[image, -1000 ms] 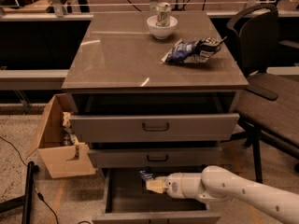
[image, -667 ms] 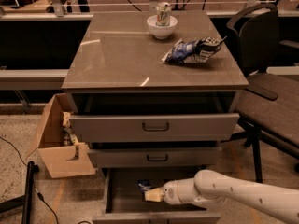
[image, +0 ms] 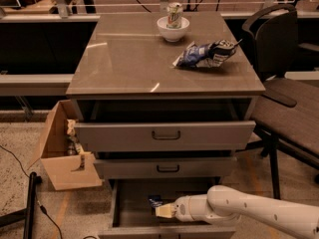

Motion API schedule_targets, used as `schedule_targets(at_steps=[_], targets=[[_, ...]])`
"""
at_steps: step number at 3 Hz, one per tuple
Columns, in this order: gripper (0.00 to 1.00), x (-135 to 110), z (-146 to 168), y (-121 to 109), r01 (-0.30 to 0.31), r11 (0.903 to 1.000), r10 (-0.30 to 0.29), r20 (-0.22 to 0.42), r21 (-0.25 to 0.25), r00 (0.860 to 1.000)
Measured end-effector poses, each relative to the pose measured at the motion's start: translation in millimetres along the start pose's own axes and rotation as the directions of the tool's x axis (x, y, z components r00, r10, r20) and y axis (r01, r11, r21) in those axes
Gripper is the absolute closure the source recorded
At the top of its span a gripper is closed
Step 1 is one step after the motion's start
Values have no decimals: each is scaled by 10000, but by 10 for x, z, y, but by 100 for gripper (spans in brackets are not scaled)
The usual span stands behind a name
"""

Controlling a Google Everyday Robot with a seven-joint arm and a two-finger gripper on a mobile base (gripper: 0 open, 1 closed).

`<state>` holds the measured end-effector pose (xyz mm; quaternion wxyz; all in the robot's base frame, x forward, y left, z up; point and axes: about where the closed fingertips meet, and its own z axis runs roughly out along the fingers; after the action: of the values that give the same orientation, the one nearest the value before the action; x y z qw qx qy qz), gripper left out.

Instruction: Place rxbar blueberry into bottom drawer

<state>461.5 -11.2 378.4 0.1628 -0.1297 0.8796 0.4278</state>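
The rxbar blueberry, now held well above the drawer's bottom, will be let go by my gripper on the bottom drawer's inside (image: pixel 159 197), near its middle, below the handle of the middle drawer.
The bottom drawer (image: pixel 130 209) of the grey cabinet is pulled open, its plain front (image: pixel 167 231) at the lower edge of the camera view. My white arm reaches in from the lower right. My gripper (image: pixel 162 210) is well above the drawer floor, near its middle. The rxbar blueberry (image: pixel 155 201), a small dark navy bar, sits at the gripper's tip and is held there, well above the drawer floor.
The top drawer (image: pixel 164 135) and middle drawer (image: pixel 167 168) stand slightly out above my arm. A blue-and-white chip bag (image: pixel 204 55) and a white bowl (image: pixel 173 29) holding a can lie on the cabinet top. A cardboard box (image: pixel 62 156) stands left, a dark chair (image: pixel 286 83) right.
My gripper has moved down and slightly left, deeper into the bottom drawer, carrying the navy bar with it. Nothing else has moved.
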Motion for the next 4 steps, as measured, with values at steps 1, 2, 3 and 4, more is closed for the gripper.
schedule_targets(at_steps=[1, 2, 3, 4], targets=[[100, -20, 173, -389, -96, 9994, 78, 519, 336, 9986], [100, -57, 408, -795, -210, 9976, 167, 644, 654, 9978], [100, -52, 673, -1134, -266, 9960, 233, 390, 849, 9990], [85, -44, 904, -1385, -315, 9946, 288, 284, 992, 9992]])
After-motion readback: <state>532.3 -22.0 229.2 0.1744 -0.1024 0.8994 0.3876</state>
